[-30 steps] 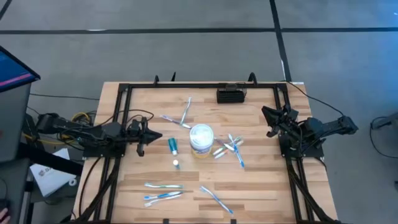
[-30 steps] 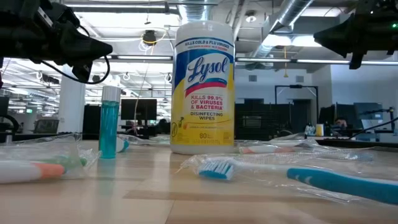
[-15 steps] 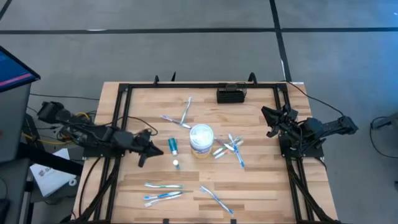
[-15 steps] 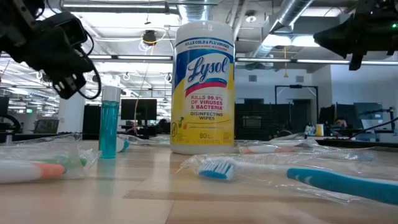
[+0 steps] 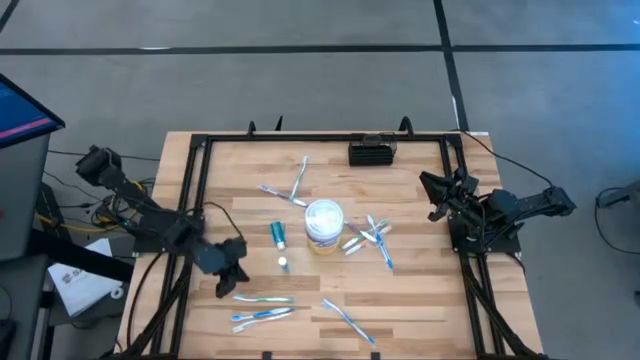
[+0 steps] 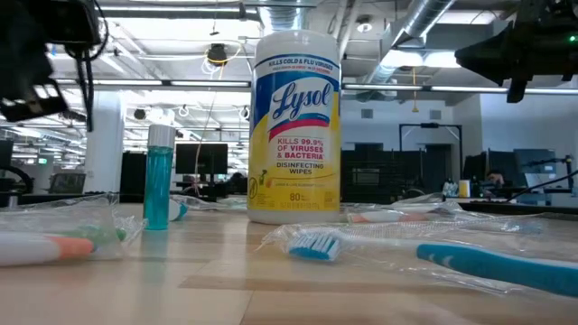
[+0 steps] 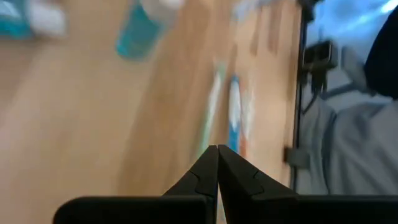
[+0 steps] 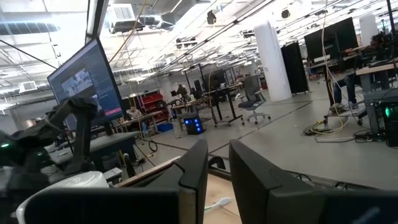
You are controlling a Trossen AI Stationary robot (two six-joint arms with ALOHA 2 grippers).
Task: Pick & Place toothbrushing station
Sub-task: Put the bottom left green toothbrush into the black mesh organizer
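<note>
My left gripper is to grab the green wrapped toothbrush next, the one closest to the small white cap, by the toothbrush's end (image 5: 240, 298) (image 7: 203, 146) nearest that gripper.
The toothbrushing station (image 5: 372, 152), a small black slotted rack, stands at the table's far edge, right of the middle, with no gripper near it. My left gripper (image 5: 233, 283) is shut and empty above the near left of the table, just beyond the wrapped toothbrushes (image 5: 262, 298). These also show blurred in the left wrist view (image 7: 214, 106), ahead of the fingertips (image 7: 217, 149). My right gripper (image 5: 432, 196) is slightly open and empty at the table's right side; its fingers (image 8: 198, 163) point toward the left.
A white Lysol wipes tub (image 5: 323, 222) stands mid-table, with a teal tube (image 5: 278, 235) and a standing, white-capped teal bottle (image 5: 284, 262) to its left. Wrapped toothbrushes lie right of the tub (image 5: 372, 238), far left of it (image 5: 296, 184) and at the near edge (image 5: 348, 318).
My left gripper has swung from beside the teal tube toward the table's near edge. It has turned to point toward the near-left toothbrushes and has stayed shut. My right arm has kept still.
</note>
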